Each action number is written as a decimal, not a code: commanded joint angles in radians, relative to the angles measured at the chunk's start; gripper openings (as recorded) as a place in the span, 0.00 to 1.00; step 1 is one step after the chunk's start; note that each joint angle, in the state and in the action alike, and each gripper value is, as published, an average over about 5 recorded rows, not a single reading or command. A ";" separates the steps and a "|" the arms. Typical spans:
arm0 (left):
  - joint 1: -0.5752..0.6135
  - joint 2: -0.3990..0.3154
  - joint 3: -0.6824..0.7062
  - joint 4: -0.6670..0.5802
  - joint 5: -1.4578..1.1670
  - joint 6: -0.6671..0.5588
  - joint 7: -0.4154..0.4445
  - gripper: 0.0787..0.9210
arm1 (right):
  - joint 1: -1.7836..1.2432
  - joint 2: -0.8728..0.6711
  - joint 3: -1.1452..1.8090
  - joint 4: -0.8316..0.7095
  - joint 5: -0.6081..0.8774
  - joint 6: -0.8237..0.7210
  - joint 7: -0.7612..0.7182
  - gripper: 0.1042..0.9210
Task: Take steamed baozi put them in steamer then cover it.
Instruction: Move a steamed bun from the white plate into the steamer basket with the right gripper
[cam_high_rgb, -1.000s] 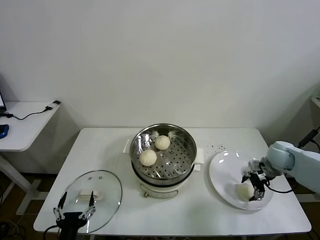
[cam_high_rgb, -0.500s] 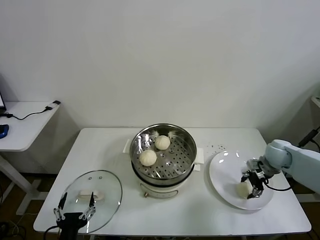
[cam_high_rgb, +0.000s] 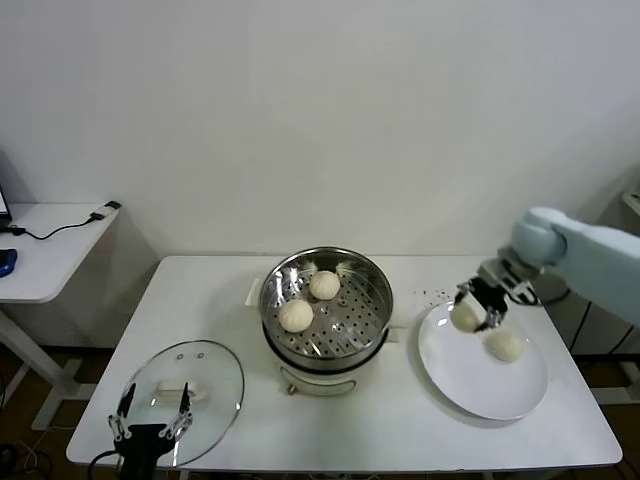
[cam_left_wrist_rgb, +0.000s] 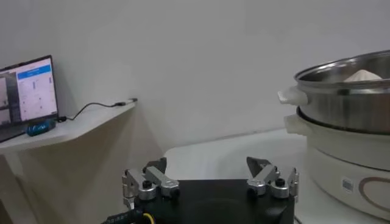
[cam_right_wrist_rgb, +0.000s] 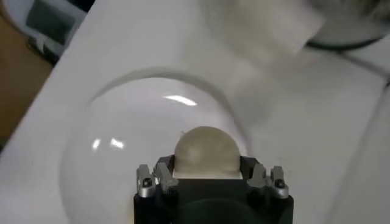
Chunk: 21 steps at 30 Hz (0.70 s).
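Observation:
I need to release the baozi with my right gripper on the bare front part of the steamer's tray (cam_high_rgb: 328, 340), beside the nearer baozi.
The steel steamer (cam_high_rgb: 330, 362) stands mid-table with two baozi on its perforated tray, one (cam_high_rgb: 296, 315) nearer me and one (cam_high_rgb: 324, 285) farther back. My right gripper (cam_high_rgb: 472, 312) is shut on a third baozi (cam_high_rgb: 464, 317), held above the near-steamer edge of the white plate (cam_high_rgb: 480, 390). The right wrist view shows this baozi (cam_right_wrist_rgb: 206, 151) clamped in the right gripper (cam_right_wrist_rgb: 207, 172). Another baozi (cam_high_rgb: 505, 344) lies on the plate. The glass cover (cam_high_rgb: 215, 380) lies flat at the front left. My left gripper (cam_high_rgb: 150, 420) hangs open by the cover's near edge, empty, also seen as the left gripper (cam_left_wrist_rgb: 210, 173).
A white side desk (cam_high_rgb: 40, 255) with a cable and a mouse stands off to the left, and a lit laptop screen (cam_left_wrist_rgb: 33, 91) sits on it. The table's front edge (cam_high_rgb: 400, 462) runs just below the plate and the cover.
My right gripper closed on a baozi lying on the plate, then lifted it up and left toward the steamer. A second baozi now shows on the plate. The left arm stayed still.

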<state>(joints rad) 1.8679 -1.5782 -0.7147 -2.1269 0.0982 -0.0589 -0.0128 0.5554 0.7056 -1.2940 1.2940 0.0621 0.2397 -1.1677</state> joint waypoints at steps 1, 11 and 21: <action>0.007 0.003 0.011 -0.001 0.019 0.001 0.001 0.88 | 0.313 0.300 -0.099 -0.071 -0.014 0.337 -0.046 0.71; 0.004 0.004 0.011 0.003 0.022 0.005 0.001 0.88 | 0.219 0.533 -0.082 -0.062 0.015 0.366 -0.013 0.70; 0.000 0.006 0.004 0.007 0.018 0.008 0.000 0.88 | 0.113 0.601 -0.142 -0.003 0.006 0.370 0.017 0.70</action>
<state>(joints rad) 1.8659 -1.5758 -0.7070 -2.1240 0.1177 -0.0496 -0.0127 0.7082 1.1786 -1.3955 1.2622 0.0699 0.5564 -1.1632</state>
